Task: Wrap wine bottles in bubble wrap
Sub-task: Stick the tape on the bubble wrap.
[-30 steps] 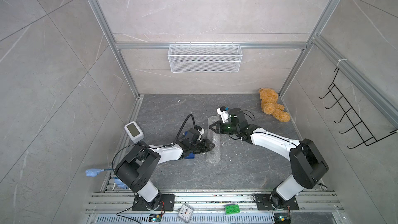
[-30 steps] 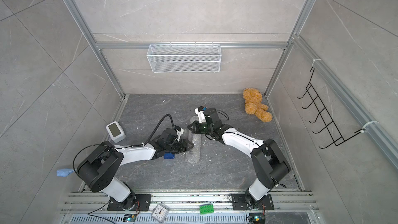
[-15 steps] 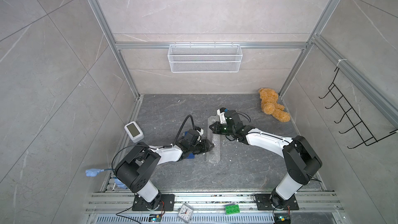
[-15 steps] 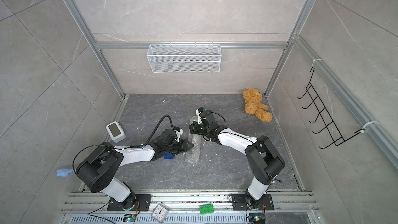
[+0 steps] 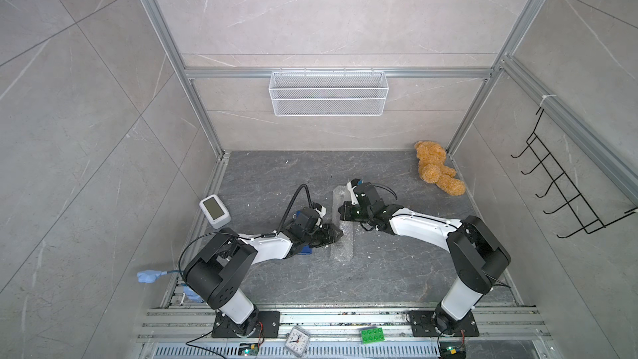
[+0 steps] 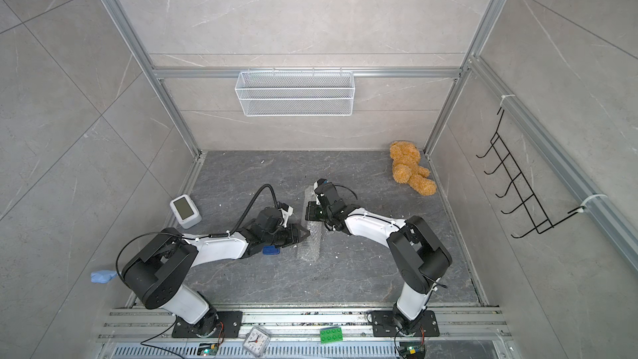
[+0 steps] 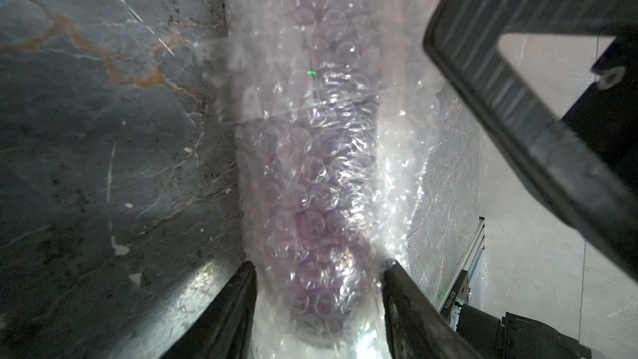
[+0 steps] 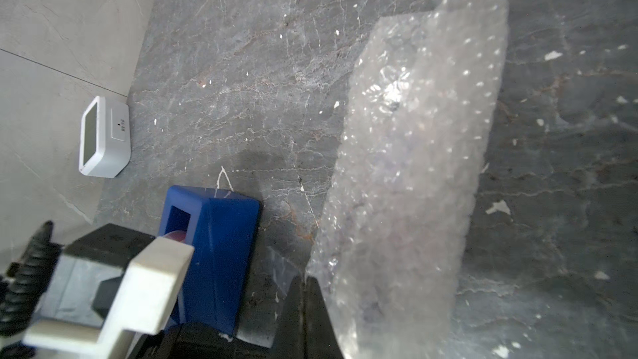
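Note:
Next, my right gripper lets go of the smooth clear piece on the bubble wrap roll (image 5: 342,219) (image 8: 359,299) beside the blue tape dispenser.
The bubble wrap (image 5: 342,248) (image 6: 310,248) lies as a long roll on the dark floor between both arms. The left wrist view shows the purple wine bottle (image 7: 310,222) through the wrap (image 7: 348,105); its neck and cap are hidden. My left gripper (image 7: 319,267) (image 5: 340,233) (image 6: 307,233) is closed on this wrapped bottle, one finger on each side. My right gripper (image 8: 304,279) (image 5: 341,214) (image 6: 308,215) is shut, pinching the edge of the wrap (image 8: 414,167) further along the roll. A right finger (image 7: 518,98) looms in the left wrist view.
A blue tape dispenser (image 8: 214,253) (image 5: 304,251) sits under my left wrist beside the roll. A white clock (image 5: 214,210) stands at the left wall, a teddy bear (image 5: 436,170) in the back right corner. A wire basket (image 5: 328,93) and black hooks (image 5: 566,195) hang on the walls.
My right wrist has come down over the roll, its jaws staying shut. The left gripper has tightened slightly on the wrapped bottle and otherwise stayed put.

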### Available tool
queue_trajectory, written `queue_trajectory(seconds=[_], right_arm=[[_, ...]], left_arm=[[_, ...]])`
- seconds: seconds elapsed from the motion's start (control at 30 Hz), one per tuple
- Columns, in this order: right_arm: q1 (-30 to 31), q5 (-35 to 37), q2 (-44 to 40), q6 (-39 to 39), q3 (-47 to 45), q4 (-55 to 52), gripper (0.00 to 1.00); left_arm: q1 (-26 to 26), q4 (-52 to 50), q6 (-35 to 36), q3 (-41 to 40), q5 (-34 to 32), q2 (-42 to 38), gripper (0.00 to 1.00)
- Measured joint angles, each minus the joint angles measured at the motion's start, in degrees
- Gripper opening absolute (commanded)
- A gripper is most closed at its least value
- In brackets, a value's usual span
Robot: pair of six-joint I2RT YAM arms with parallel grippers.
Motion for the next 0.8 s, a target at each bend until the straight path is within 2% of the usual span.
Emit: queue_trajectory(seconds=[0.47,0.8], right_arm=[[3.7,9.4,-0.2,-2.8,2.2,-6.6,0.00],[3.8,9.6,-2.7,-3.0,2.2,-7.0,0.00]], left_arm=[[0.0,0.1,0.0,-0.2,0.0,-0.1,0.58],[0.0,0.9,-0.4,-0.6,-0.1,-0.1,0.58]])
